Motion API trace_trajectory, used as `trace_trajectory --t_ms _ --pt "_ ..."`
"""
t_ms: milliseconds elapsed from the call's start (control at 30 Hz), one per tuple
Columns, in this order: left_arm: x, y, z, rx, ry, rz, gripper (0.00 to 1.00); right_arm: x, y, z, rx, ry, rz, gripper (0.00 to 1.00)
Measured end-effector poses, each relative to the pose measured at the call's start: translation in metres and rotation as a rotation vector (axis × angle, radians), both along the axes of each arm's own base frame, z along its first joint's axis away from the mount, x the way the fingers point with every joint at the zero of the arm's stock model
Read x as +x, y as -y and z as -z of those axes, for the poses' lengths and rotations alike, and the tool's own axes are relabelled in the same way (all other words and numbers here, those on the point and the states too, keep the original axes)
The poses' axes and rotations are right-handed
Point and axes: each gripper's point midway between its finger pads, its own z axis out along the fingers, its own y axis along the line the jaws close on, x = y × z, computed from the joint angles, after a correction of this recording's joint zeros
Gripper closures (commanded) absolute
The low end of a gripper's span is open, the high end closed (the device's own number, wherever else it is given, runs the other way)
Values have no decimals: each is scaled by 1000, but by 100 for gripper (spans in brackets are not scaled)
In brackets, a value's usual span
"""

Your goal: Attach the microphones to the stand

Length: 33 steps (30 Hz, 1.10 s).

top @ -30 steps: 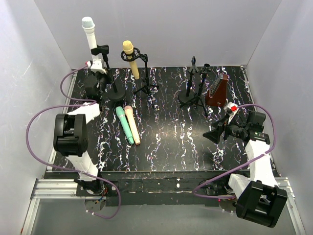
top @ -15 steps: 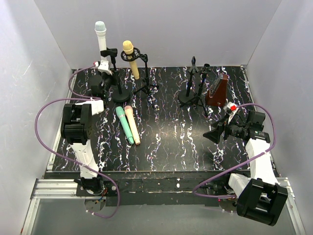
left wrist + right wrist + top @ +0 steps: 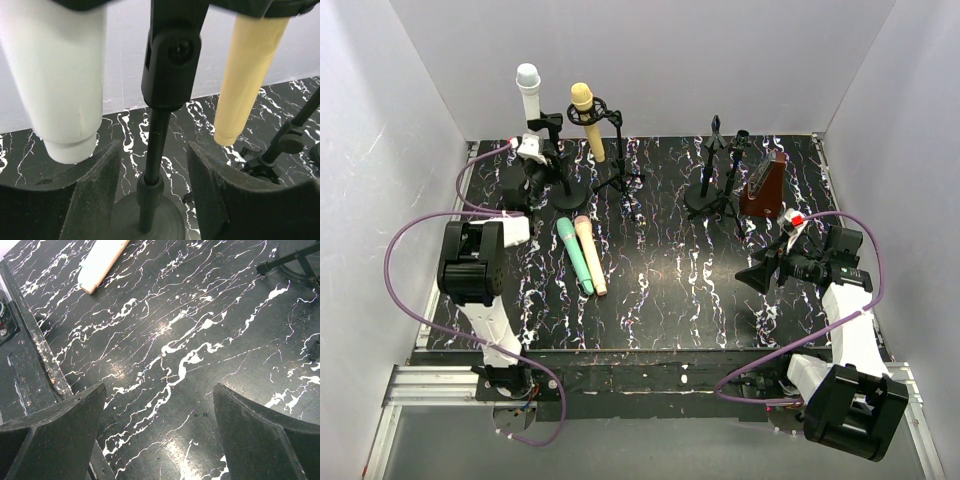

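The empty black tripod stand is beside the brown metronome. Next, my right gripper grabs the upper pole (image 3: 734, 162) of that stand, just below the stand's clip.
The white microphone (image 3: 527, 90) stands upright in the clip of the round-base stand (image 3: 560, 190); it also shows in the left wrist view (image 3: 60, 85). My left gripper (image 3: 548, 165) is open just below it, fingers either side of the stand's pole (image 3: 156, 145), not touching it. The yellow microphone (image 3: 588, 120) hangs in the tripod stand (image 3: 618, 172) and shows in the left wrist view (image 3: 247, 75). The mint green microphone (image 3: 574, 256) and the peach-pink microphone (image 3: 591, 255) lie side by side on the table. My right gripper (image 3: 752, 278) is open and empty above the table (image 3: 159, 390).
Two more black stands (image 3: 705, 180) (image 3: 732, 178) stand at the back right beside the brown metronome (image 3: 763, 185). The black marbled table (image 3: 670, 290) has white walls on three sides. The peach microphone's end (image 3: 102, 262) shows in the right wrist view.
My left arm moved the round-base stand right, with the white microphone already in its clip, and let it go. The right arm has not moved.
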Motion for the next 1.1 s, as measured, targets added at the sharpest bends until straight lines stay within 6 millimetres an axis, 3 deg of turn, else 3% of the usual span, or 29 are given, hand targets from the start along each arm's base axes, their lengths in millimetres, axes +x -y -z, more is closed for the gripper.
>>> trace_trajectory --t_ms 167,233,400,700,900,1100 --pt "-19 -5 -23 -10 6 -26 31 1 1 0 0 0 6 6" --pt "-31 -8 -36 -15 15 -40 17 1 2 0 -1 1 7 6" --pt "-71 -16 -62 -42 11 -80 6 -1 2 0 -2 3 9 6" --pt "-168 -18 -91 -134 -46 -79 2 -4 1 -4 -6 29 -1 6" --pt "-214 -8 -76 -155 -171 -23 2 -8 0 -11 -6 30 -9 9" --pt "-233 3 -17 -158 -433 22 2 18 12 -59 -62 69 13 10"
